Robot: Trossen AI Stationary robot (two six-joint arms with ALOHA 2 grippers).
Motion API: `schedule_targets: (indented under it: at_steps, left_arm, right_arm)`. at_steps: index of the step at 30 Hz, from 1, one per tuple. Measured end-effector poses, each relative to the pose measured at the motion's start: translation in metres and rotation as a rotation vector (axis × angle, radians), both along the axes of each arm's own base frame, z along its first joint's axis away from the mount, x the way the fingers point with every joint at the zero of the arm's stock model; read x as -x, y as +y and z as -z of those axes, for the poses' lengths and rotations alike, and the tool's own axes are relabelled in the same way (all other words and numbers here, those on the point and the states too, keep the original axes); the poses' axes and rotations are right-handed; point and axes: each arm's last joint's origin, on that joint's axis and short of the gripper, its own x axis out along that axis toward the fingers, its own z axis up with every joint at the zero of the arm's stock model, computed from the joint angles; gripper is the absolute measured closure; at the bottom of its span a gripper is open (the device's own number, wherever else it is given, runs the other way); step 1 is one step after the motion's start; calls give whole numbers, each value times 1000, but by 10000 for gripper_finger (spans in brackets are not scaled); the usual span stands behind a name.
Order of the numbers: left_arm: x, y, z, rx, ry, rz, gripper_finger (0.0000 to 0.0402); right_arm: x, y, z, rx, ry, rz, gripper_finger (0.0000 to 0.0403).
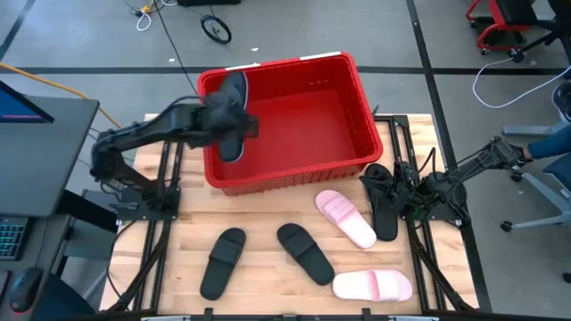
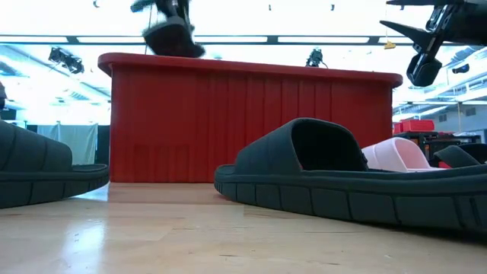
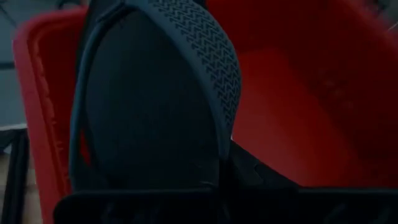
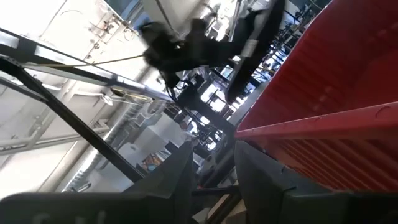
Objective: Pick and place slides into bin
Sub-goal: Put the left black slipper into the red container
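Note:
I need to release the black slide, now hanging just above the red bin's rim, with my left gripper on the red bin's bottom, along the side [image 1: 232,129] nearest the monitor.
My left gripper [image 1: 217,120] is shut on a black slide [image 1: 233,116] and holds it over the left part of the red bin [image 1: 357,134]. In the low view this slide [image 2: 171,36] hangs just above the bin's rim [image 2: 251,67]. My right gripper [image 1: 399,185] is open and empty. It hovers above the table beside another black slide [image 1: 384,203] at the bin's near right corner. Two pink slides [image 1: 346,218] [image 1: 373,285] and two more black slides [image 1: 223,261] [image 1: 304,253] lie flat on their soles on the table. My left gripper comes slanting down from the table's left and lies across the slide near its middle [image 1: 227,120]. The slide is lifted clear, turned on its edge, its footbed and textured strap facing the wrist camera. The slide itself hides where the fingers meet it.
The bin stands at the table's far middle, with bare floor [image 1: 312,107] showing inside. The near half of the wooden table [image 1: 268,285] holds the loose slides. A monitor [image 1: 27,98] stands off the left edge, and cables lie on the floor beyond.

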Motion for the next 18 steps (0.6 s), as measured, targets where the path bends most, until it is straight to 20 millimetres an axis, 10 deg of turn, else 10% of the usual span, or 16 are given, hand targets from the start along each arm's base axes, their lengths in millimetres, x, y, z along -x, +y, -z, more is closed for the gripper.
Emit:
schedule_targets:
  at_steps: [8, 18]
  left_arm:
    - [-36, 80, 106, 64, -21, -29, 391]
    - [-28, 134, 182, 200, 191, -152, 391]
  right_arm:
    - [-1, 0, 2, 10, 25, -4, 277]
    - [-1, 1, 2, 5, 23, -6, 277]
